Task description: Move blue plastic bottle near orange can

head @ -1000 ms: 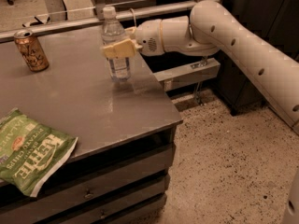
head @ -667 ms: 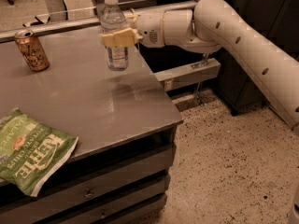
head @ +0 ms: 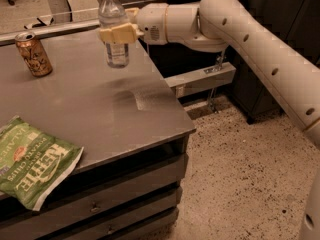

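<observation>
My gripper has the blue plastic bottle to put down. I need to set it on the grey table (head: 70, 71) just beside the orange can, toward the metal rail.
The plastic bottle (head: 113, 28), clear with a white cap and pale label, is held upright above the grey table (head: 100, 109) near its far right part. My gripper (head: 118, 34) reaches in from the right and is shut on the bottle's middle. The orange can (head: 33, 54), orange-brown with a silver top, stands upright on the table at the far left, well to the left of the bottle.
A green chip bag (head: 32, 164) lies at the table's front left edge. Drawers sit under the tabletop. A metal rail (head: 200, 79) runs to the right of the table. Speckled floor lies to the right.
My gripper has lifted the bottle off the table and carried it up and left, toward the can.
</observation>
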Controlling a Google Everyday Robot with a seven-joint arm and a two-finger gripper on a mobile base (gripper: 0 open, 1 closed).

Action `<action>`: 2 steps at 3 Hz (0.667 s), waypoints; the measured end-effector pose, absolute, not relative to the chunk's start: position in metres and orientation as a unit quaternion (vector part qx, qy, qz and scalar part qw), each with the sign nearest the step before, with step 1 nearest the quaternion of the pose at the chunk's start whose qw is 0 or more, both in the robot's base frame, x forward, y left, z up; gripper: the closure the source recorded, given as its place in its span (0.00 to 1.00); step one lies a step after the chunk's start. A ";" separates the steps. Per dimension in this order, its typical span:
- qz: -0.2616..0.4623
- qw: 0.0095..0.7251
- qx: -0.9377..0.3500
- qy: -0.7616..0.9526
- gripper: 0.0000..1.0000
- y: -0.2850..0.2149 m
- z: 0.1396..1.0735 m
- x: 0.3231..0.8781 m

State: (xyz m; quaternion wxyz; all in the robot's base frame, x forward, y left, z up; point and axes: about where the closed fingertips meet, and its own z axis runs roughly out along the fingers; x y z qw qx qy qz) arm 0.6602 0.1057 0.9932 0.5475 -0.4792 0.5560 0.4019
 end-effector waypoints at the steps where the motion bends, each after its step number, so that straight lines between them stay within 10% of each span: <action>1: 0.398 0.547 -0.494 0.546 1.00 0.132 1.001 0.688; 2: 0.404 0.537 -0.510 0.538 1.00 0.170 0.999 0.725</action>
